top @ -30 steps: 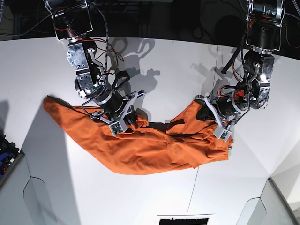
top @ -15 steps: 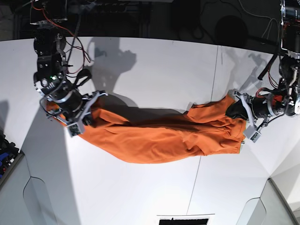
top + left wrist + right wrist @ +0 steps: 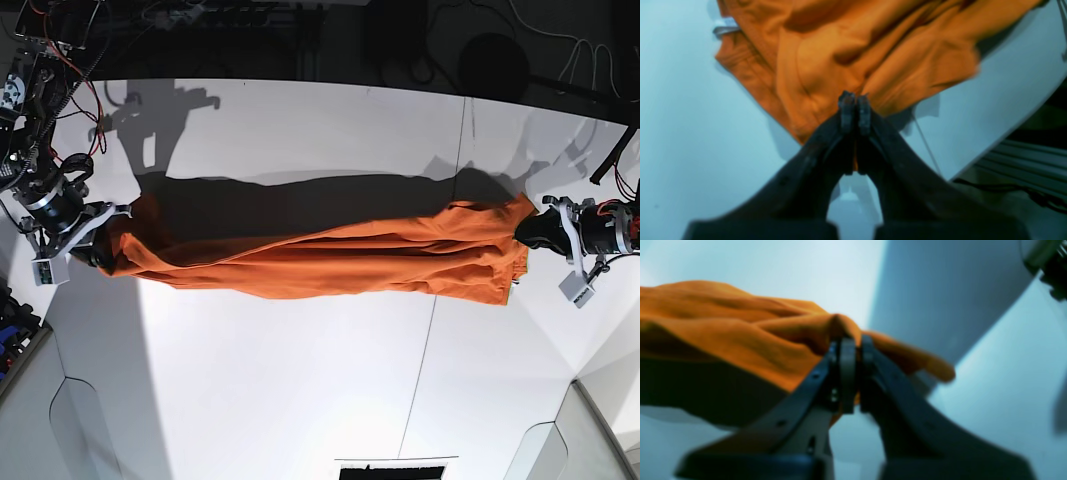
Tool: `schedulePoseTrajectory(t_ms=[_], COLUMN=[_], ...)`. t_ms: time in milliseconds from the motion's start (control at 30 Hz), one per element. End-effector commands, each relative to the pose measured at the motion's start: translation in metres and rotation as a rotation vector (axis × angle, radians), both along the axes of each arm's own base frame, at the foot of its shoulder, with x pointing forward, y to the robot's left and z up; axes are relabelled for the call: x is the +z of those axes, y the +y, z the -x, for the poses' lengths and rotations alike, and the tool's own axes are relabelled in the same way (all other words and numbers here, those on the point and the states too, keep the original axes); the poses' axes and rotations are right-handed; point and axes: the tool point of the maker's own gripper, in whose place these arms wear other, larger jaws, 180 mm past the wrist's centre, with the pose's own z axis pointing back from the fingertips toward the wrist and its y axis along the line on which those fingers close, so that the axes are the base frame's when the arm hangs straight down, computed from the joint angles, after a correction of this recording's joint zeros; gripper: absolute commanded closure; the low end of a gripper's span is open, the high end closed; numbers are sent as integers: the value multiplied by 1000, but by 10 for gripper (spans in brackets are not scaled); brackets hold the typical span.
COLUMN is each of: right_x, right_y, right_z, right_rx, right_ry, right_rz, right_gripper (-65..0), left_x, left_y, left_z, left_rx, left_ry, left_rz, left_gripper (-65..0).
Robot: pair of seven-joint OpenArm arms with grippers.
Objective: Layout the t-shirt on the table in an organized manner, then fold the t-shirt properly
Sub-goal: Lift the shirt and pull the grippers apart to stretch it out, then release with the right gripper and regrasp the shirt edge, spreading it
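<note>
My left gripper is going to release the t-shirt's end on the white table [image 3: 540,173] just behind the gripper's fingertips, toward my base. The t-shirt still hangs stretched above the table.
The burnt-orange t-shirt [image 3: 320,262] hangs stretched into a long wrinkled band between my two grippers, above the white table [image 3: 300,380], and casts a wide shadow behind it. In the base view my right gripper [image 3: 100,250] holds the band's left end and my left gripper [image 3: 525,232] its right end. In the left wrist view the left gripper [image 3: 855,103] is shut on the t-shirt [image 3: 846,50], with a small pale tag [image 3: 725,28] at the cloth's edge. The right wrist view shows the right gripper [image 3: 853,346] pinching a bunched fold of the t-shirt [image 3: 723,336].
A thin dark seam line [image 3: 425,350] crosses the table from back to front. Cables and dark gear lie beyond the table's far edge [image 3: 300,78]. Dark and blue items [image 3: 10,320] sit at the left border, and a black object [image 3: 390,470] lies at the near edge.
Both arms have swung far apart towards the table's sides. The t-shirt has gone from a sagging curve to a long, taut band.
</note>
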Motion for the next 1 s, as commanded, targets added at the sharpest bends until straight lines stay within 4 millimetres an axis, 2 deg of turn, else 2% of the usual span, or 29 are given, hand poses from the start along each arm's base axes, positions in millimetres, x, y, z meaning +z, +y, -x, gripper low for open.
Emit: schedulePoseTrajectory(t_ms=[0,67,100,133,333,433,500,567,833,967], right_x=[18,19,20,22,42,43,41,35,13,9], right_y=[-6,-10,-12,-13,-15,6,36,73,250,321], right_z=[-8,-8,-8,-8,-13,-18,-20,-24,-34,-28], right_rx=[-3,-13,-18,-24,-51,-7,70,161,568,727], right_ry=[-56,-59,-63,-70,-151,-177,-188,-170,-137,-117], right_rz=[10,11,9,-3,-119,-156,-173,-165,-95,-96], right_gripper=[-128,-301,-363,-399,-407,-407,-407,-407,-407,-407], left_x=[16,14,12,10,-9,-16,-18,-17,-19,-19], left_y=[5,4,4,4,4,3,2,1,2,2], left_z=[-5,1,5,9,32,41,42,41,40,39], left_rx=[-5,-7,-8,-9,-9,-7,-3,0,1,3], left_ry=[-33,-9,5,18,87,111,111,105,96,90], left_rz=[5,24,27,30,27,33,40,45,32,35], left_gripper=[0,0,0,0,-42,-42,-42,-42,-42,-42])
